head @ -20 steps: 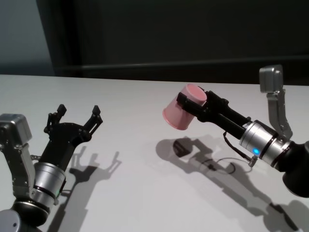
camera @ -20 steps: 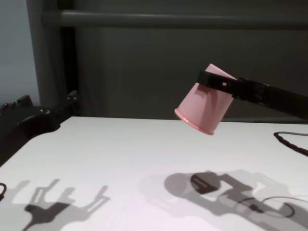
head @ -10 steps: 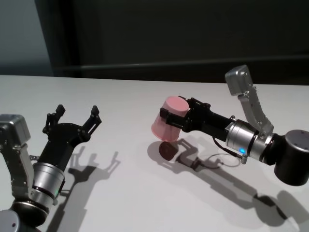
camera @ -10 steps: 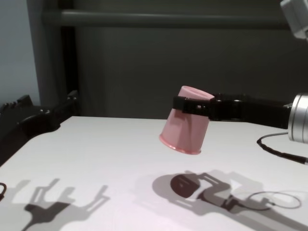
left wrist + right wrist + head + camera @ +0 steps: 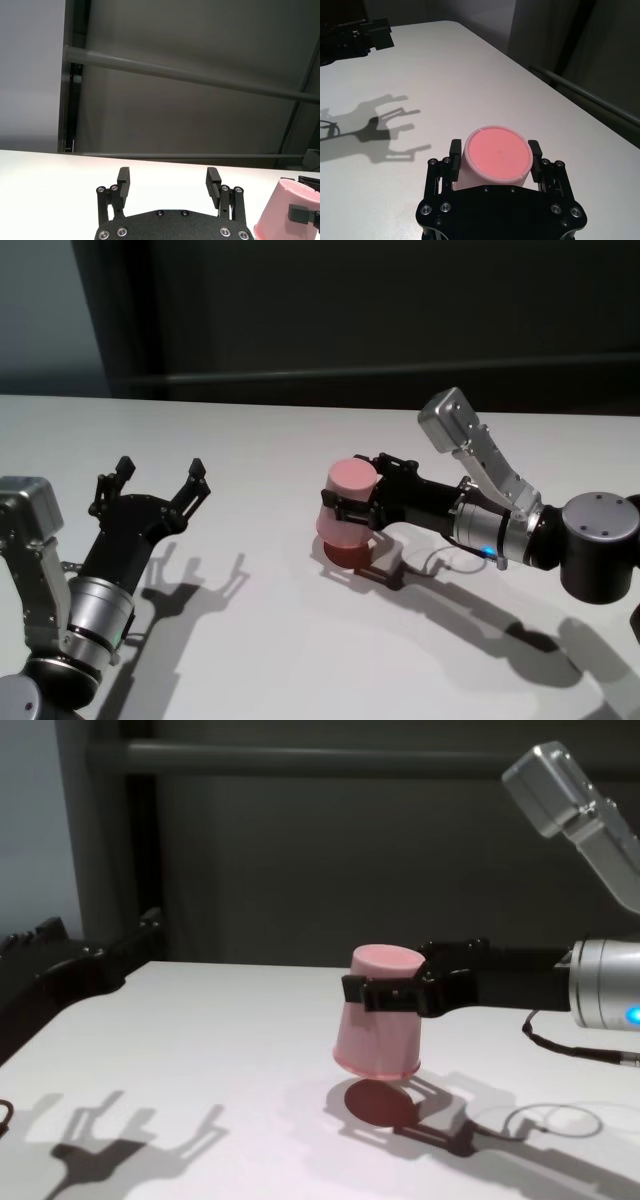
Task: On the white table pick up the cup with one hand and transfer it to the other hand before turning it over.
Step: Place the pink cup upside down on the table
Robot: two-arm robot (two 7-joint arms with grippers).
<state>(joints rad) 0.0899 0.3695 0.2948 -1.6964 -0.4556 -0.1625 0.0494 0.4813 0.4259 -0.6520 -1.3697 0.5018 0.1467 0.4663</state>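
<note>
The robot's right gripper will set the pink cup down between its dark shadow and the left gripper's shadow (image 5: 324, 1103).
The pink cup (image 5: 350, 480) hangs upside down, flat base up and rim down, just above the white table (image 5: 260, 440) near its middle. My right gripper (image 5: 352, 508) is shut on the cup's sides. The chest view shows the cup (image 5: 378, 1045) nearly vertical over its own dark shadow, held by the right gripper (image 5: 385, 993). In the right wrist view the cup's base (image 5: 496, 152) sits between the fingers (image 5: 454, 150). My left gripper (image 5: 157, 480) stands open and empty at the table's left, apart from the cup. The left wrist view shows the left gripper (image 5: 170, 182) and the cup (image 5: 285, 210) off to one side.
A dark wall with a horizontal rail (image 5: 300, 760) runs behind the table's far edge. A thin cable (image 5: 440, 558) loops from the right wrist over the tabletop. Both arms cast shadows on the white surface.
My right arm has swung left and down with the cup. The cup has gone from tilted to nearly vertical, base up, close above the table. The left arm has not moved.
</note>
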